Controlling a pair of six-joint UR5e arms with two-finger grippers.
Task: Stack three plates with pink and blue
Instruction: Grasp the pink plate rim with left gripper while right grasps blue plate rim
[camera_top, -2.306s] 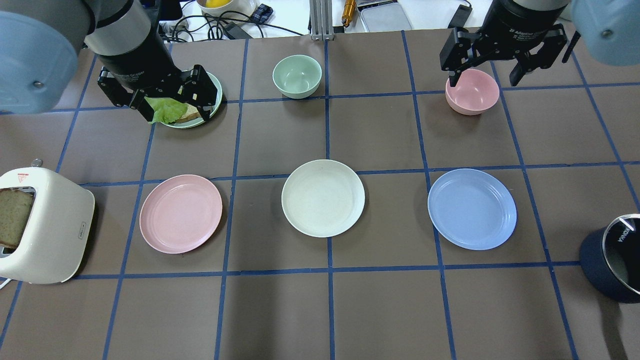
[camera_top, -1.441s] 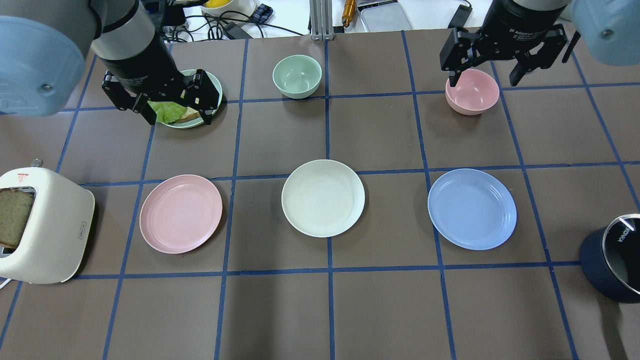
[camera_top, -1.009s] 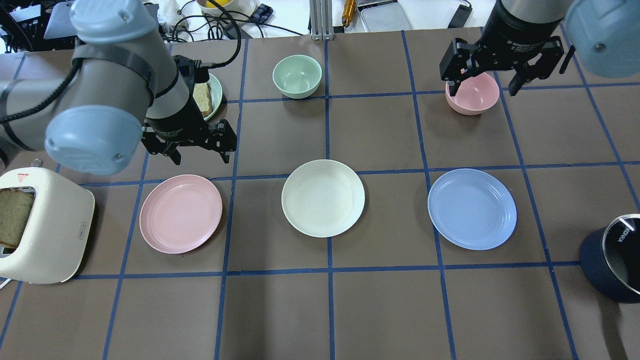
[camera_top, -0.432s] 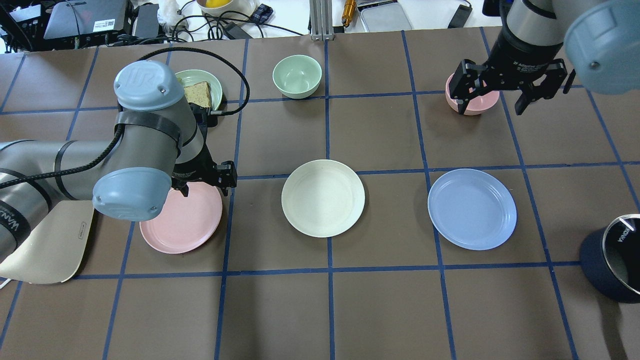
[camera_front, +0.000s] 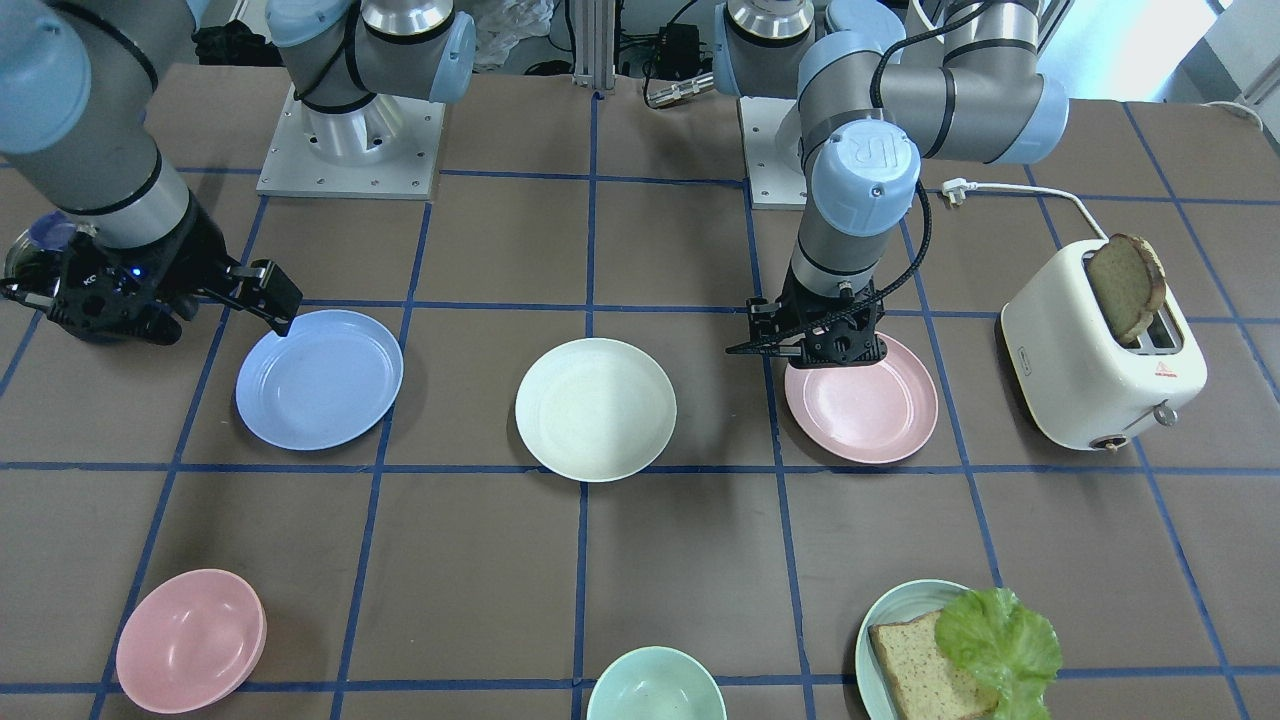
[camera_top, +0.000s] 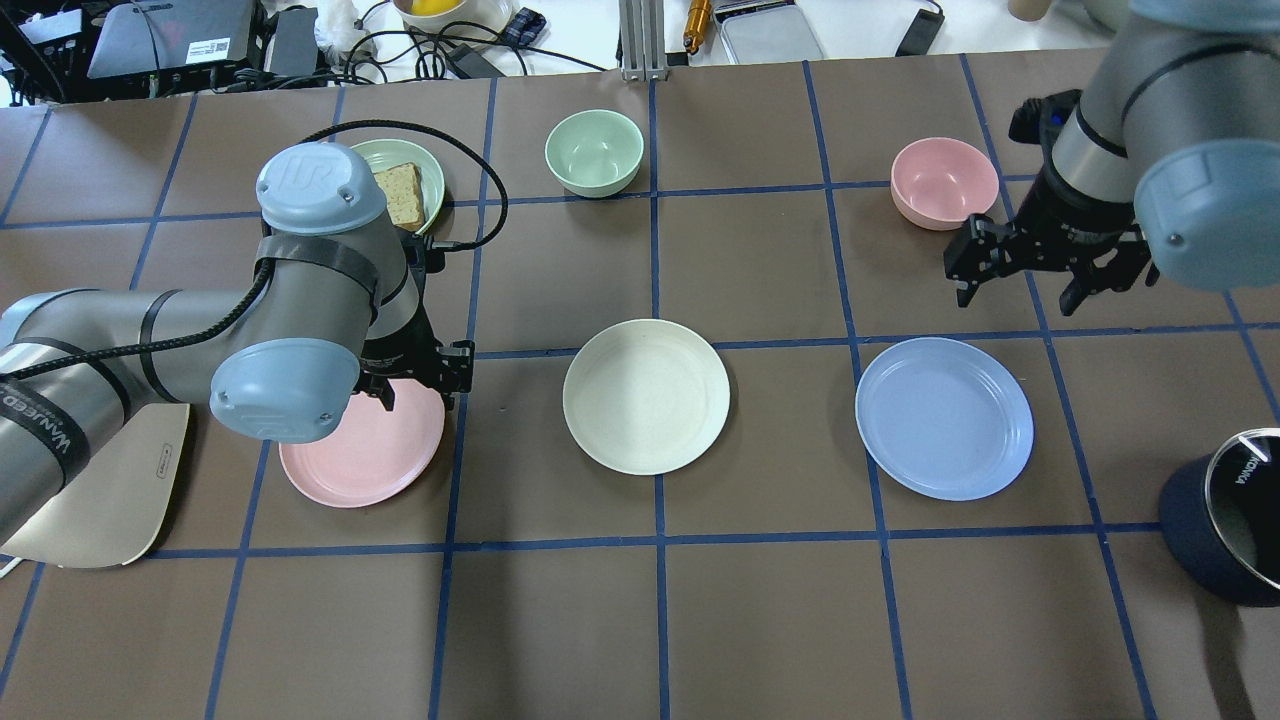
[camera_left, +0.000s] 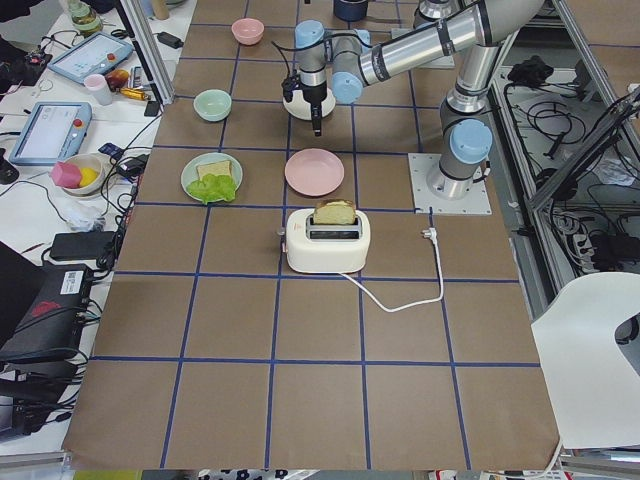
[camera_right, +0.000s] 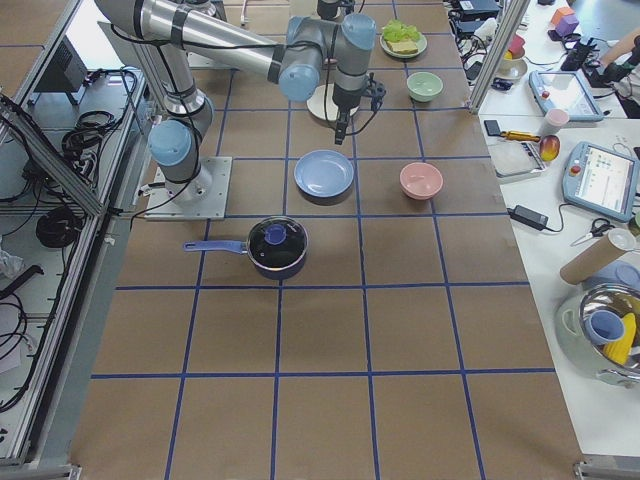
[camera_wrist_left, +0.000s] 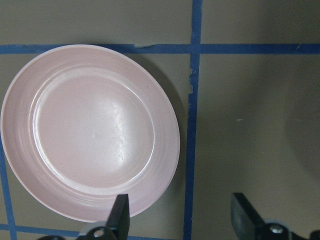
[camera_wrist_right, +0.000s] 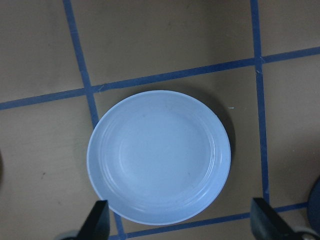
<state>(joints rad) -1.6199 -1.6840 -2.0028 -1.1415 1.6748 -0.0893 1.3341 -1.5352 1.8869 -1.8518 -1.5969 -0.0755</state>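
Observation:
Next, I close my right gripper on the blue plate's outer rim (camera_front: 241, 364) (camera_wrist_right: 228, 158), near the dark pot, on the side that faces away from the cream-white plate.
Three plates lie in a row: the pink plate (camera_top: 350, 455) (camera_front: 862, 400), the cream-white plate (camera_top: 646, 396) (camera_front: 595, 408) and the light blue plate (camera_top: 944, 417) (camera_front: 318, 378). My left gripper (camera_top: 425, 382) is open and empty, low over the pink plate's far right rim. In the left wrist view the pink plate (camera_wrist_left: 90, 130) has one fingertip (camera_wrist_left: 120, 215) over its rim. My right gripper (camera_top: 1020, 292) is open and empty, above the table just beyond the blue plate's far edge. The blue plate (camera_wrist_right: 159, 156) lies whole in the middle of the right wrist view.
A pink bowl (camera_top: 944, 182) stands behind the right gripper and a green bowl (camera_top: 594, 152) at the back centre. A green plate with bread and lettuce (camera_front: 950, 650) is behind the left arm. A toaster with bread (camera_front: 1100, 370) stands left of the pink plate, a dark pot (camera_top: 1230, 520) at right.
The left gripper has come from the green plate forward and down to the pink plate's rim. The right gripper has come from over the pink bowl toward the blue plate. Both stayed open.

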